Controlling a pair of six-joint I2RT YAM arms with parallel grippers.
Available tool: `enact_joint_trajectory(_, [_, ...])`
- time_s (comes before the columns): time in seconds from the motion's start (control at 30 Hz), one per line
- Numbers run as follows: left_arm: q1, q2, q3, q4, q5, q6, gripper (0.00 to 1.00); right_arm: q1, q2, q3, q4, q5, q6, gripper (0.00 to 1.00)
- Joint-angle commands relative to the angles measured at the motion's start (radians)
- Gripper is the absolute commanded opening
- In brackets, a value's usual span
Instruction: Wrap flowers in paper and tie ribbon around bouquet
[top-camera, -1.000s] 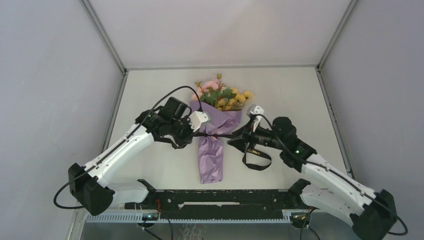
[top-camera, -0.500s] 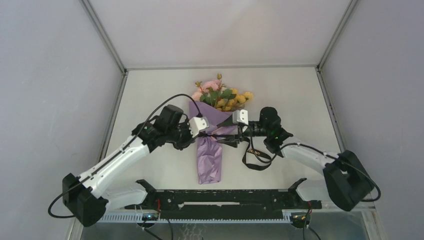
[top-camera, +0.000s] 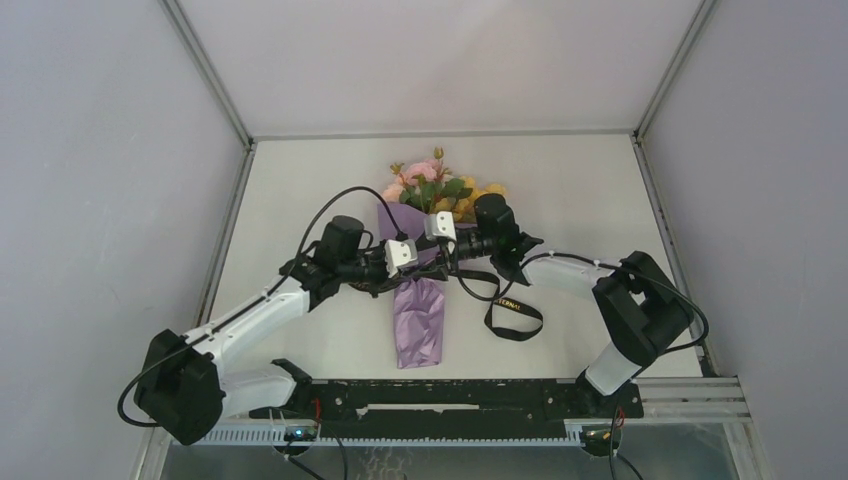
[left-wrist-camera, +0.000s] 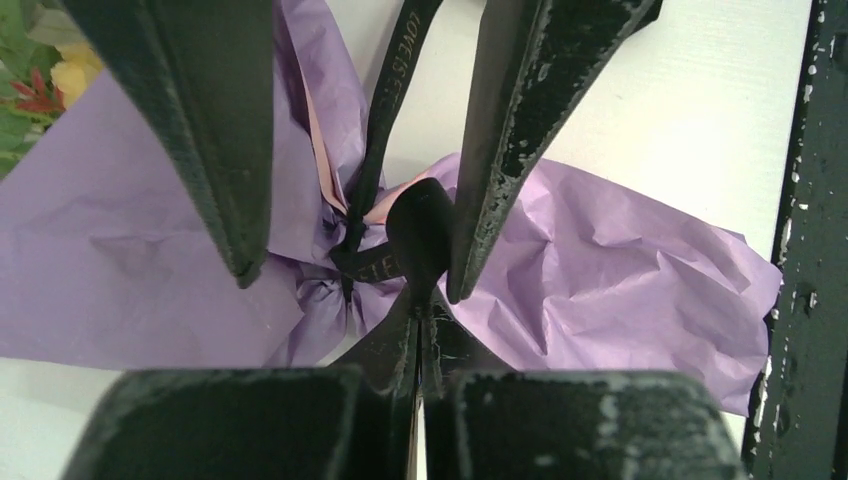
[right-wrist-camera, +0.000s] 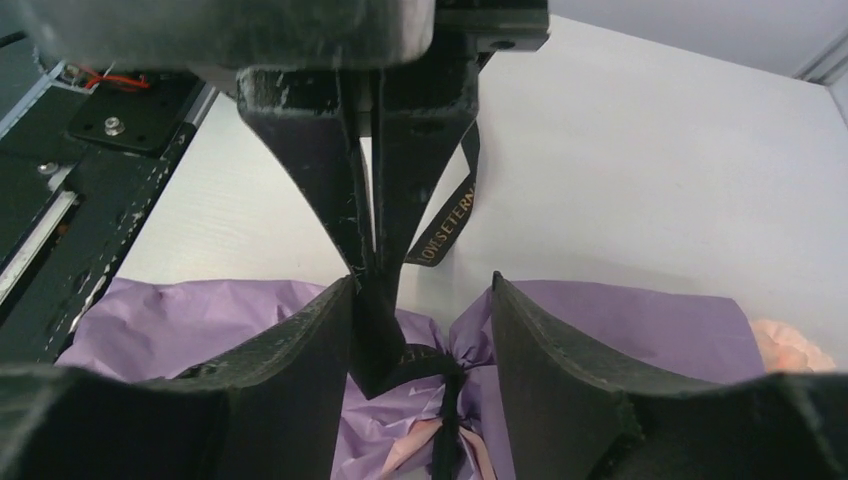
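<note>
Only a short ribbon loop pokes out past my left gripper, so I need to hold it with my right gripper while my left gripper pinches the ribbon loop's base (left-wrist-camera: 418, 287).
The bouquet lies mid-table: pink and yellow flowers (top-camera: 435, 192) stick out of a cone of purple paper (top-camera: 420, 320). The dark ribbon (left-wrist-camera: 372, 265) cinches the paper's waist (right-wrist-camera: 440, 365), and its lettered tail (top-camera: 512, 315) loops on the table to the right. My left gripper (left-wrist-camera: 428, 320) is shut on a ribbon strand just beside the knot; it also shows from above (top-camera: 415, 270). My right gripper (right-wrist-camera: 420, 283) stands open, its fingers (left-wrist-camera: 505, 140) straddling the knot and the held strand. The stems are hidden inside the paper.
A black rail (top-camera: 440, 395) runs along the near edge between the arm bases. Grey enclosure walls and metal frame bars (top-camera: 230, 120) border the white table (top-camera: 590, 190) on three sides. The right arm's elbow (top-camera: 640, 305) sits right of the ribbon loop.
The right arm swung left and folded, carrying its open gripper from right of the bouquet to over the tied waist. The left gripper stayed shut on the ribbon and shifted slightly right.
</note>
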Motion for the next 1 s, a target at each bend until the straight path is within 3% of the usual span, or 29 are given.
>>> enact_joint_trajectory(0.0, [0.018,-0.005,-0.03,0.14,0.085,0.002,0.0,-0.013,-0.017,0.037,-0.101,-0.058,-0.069,0.58])
enact_joint_trajectory(0.2, [0.019,-0.012,-0.076,0.264,0.057,-0.072,0.0,-0.01,0.001,0.037,-0.093,-0.084,-0.023,0.54])
enact_joint_trajectory(0.23, [0.019,-0.015,-0.081,0.267,0.057,-0.079,0.0,-0.011,0.001,0.037,-0.094,-0.078,-0.011,0.49])
enact_joint_trajectory(0.4, [0.02,-0.003,-0.098,0.331,0.049,-0.111,0.0,-0.021,-0.014,0.037,-0.077,-0.067,0.036,0.07])
enact_joint_trajectory(0.43, [0.018,-0.001,-0.103,0.348,0.042,-0.123,0.0,-0.024,-0.02,0.037,-0.075,-0.063,0.049,0.0])
enact_joint_trajectory(0.47, [0.018,0.0,-0.109,0.366,0.036,-0.135,0.0,-0.025,-0.023,0.037,-0.073,-0.059,0.07,0.0])
enact_joint_trajectory(0.53, [0.017,0.004,-0.127,0.404,0.025,-0.159,0.1,-0.026,-0.03,0.037,-0.059,-0.046,0.127,0.0])
enact_joint_trajectory(0.6, [0.012,0.001,-0.151,0.438,0.007,-0.178,0.35,-0.023,-0.038,0.037,-0.032,-0.02,0.202,0.0])
enact_joint_trajectory(0.7, [-0.002,-0.008,-0.187,0.49,-0.055,-0.217,0.6,-0.02,-0.051,0.037,0.009,0.064,0.353,0.0])
enact_joint_trajectory(0.8, [-0.037,-0.017,-0.234,0.593,-0.199,-0.26,0.67,-0.017,-0.051,0.037,0.035,0.188,0.496,0.0])
enact_joint_trajectory(0.97, [-0.062,0.01,-0.293,0.777,-0.257,-0.358,0.7,0.006,-0.04,0.037,0.071,0.334,0.65,0.0])
